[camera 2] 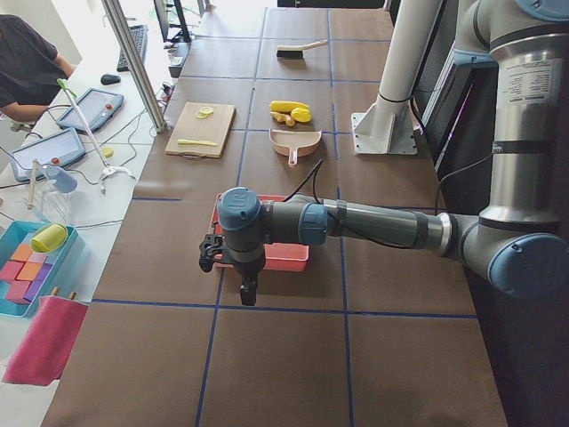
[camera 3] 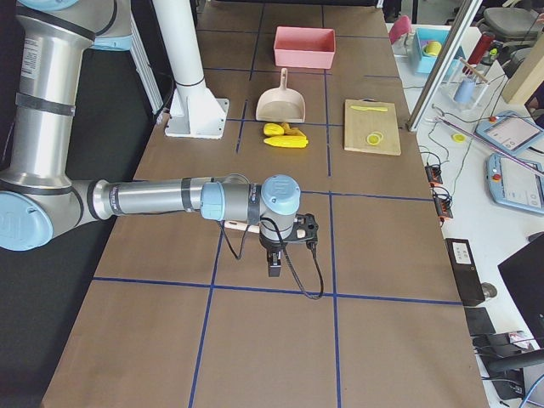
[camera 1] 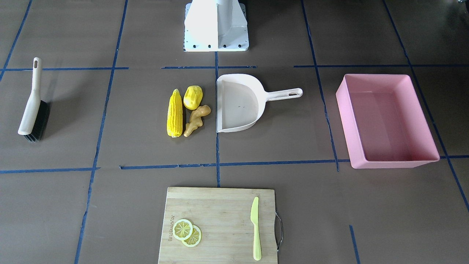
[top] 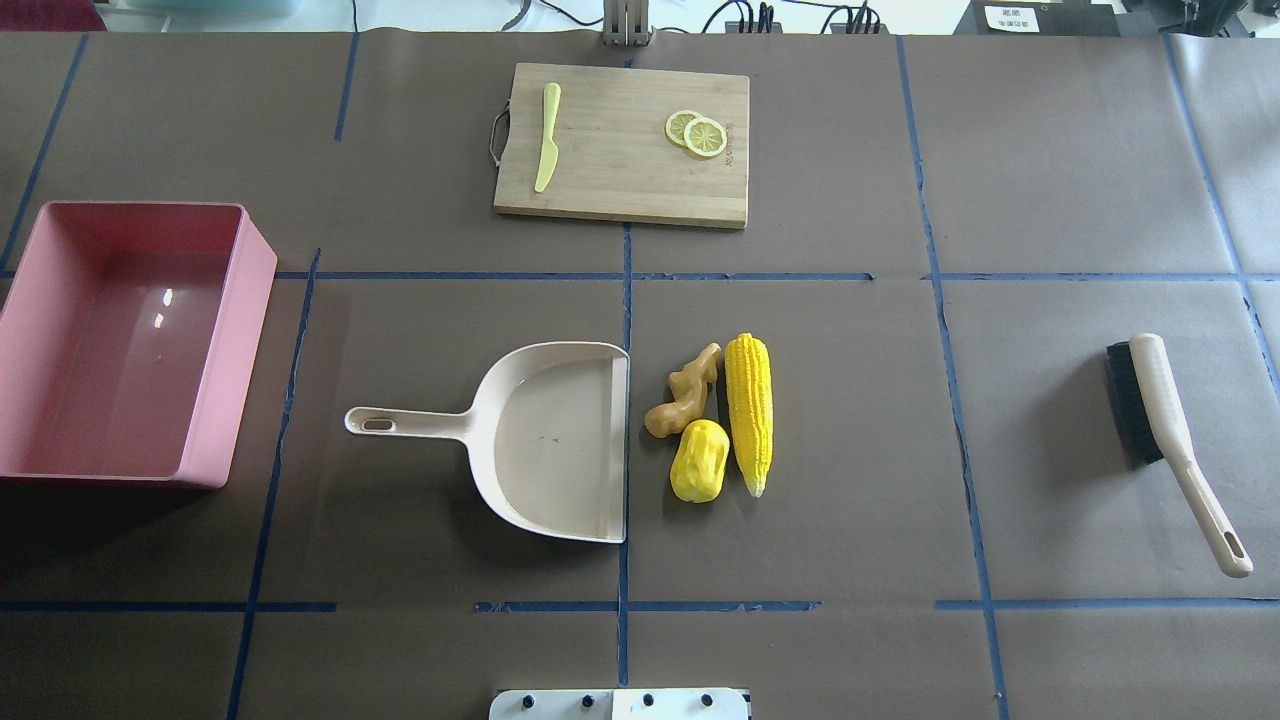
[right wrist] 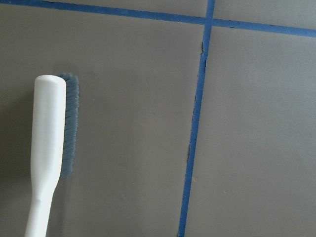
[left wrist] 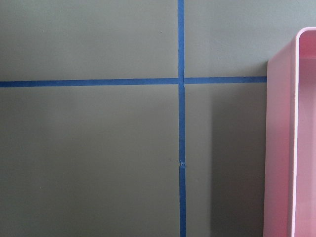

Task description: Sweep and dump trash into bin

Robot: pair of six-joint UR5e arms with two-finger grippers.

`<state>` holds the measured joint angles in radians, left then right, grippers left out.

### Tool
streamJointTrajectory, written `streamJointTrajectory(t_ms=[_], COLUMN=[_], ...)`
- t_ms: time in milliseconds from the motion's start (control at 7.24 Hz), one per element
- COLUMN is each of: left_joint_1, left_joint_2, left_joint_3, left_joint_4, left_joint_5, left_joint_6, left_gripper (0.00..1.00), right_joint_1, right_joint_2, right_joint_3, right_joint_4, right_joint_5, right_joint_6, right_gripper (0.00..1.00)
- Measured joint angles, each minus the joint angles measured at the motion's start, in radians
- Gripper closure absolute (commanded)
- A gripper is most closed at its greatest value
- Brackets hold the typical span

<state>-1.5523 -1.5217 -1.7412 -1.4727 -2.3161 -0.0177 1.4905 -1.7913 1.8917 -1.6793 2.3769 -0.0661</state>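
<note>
I will move my right gripper to the white brush next and close it on its upper handle (camera 1: 37,69), near the end of the handle away from the black bristles.
The trash lies in a cluster at the table's middle: a long yellow corn cob (top: 750,410), a stubby yellow lump (top: 698,462) and a tan ginger root (top: 683,392). The open mouth of a beige dustpan (top: 545,440) faces them from close by. The pink bin (top: 230,340) stands at the left, nothing inside. A white brush (top: 1165,430) with black bristles lies far right. My left gripper (camera 2: 247,290) hangs at the bin's outer side; the left wrist view shows mostly bare, taped table, with the bin's wall (left wrist: 279,148) along the right edge. My right gripper (camera 3: 274,267) hangs above the brush (right wrist: 47,143). Whether either gripper is open or shut I cannot tell.
A wooden cutting board (top: 620,180) at the far side carries lemon slices (top: 697,132) and a yellow-green knife (top: 546,150). The robot's white base (camera 1: 216,27) stands behind the dustpan. A seated person (camera 2: 27,67) and a desk with tablets flank the table.
</note>
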Motion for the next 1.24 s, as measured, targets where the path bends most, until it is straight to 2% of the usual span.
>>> streamJointTrajectory(t_ms=[414, 690, 829, 967, 1105, 1243], left_joint_1=[0.04, 0.058, 0.06, 0.061, 0.061, 0.063], left_joint_2=[-0.001, -0.005, -0.007, -0.01, -0.011, -0.012], left_joint_3=[-0.009, -0.018, -0.02, -0.02, -0.021, -0.021], left_joint_4=[-0.002, -0.003, -0.003, -0.003, -0.003, -0.003], left_joint_5=[0.0, -0.001, -0.001, 0.0, 0.0, 0.0], left_joint_6=[-0.001, -0.002, -0.002, -0.002, -0.002, -0.002], left_gripper=[0.0, 0.0, 0.0, 0.0, 0.0, 0.0], right_joint_1=[-0.081, -0.23, -0.3, -0.357, -0.431, -0.515], right_joint_2=[-0.001, -0.003, -0.016, -0.059, -0.109, -0.139], right_joint_3=[0.046, 0.156, 0.186, 0.194, 0.191, 0.179], right_joint_4=[0.003, 0.012, 0.063, 0.197, 0.359, 0.466], right_joint_5=[0.061, 0.025, 0.003, -0.015, -0.062, -0.134], right_joint_6=[0.148, 0.392, 0.514, 0.639, 0.759, 0.837], right_gripper=[0.01, 0.02, 0.02, 0.02, 0.02, 0.02])
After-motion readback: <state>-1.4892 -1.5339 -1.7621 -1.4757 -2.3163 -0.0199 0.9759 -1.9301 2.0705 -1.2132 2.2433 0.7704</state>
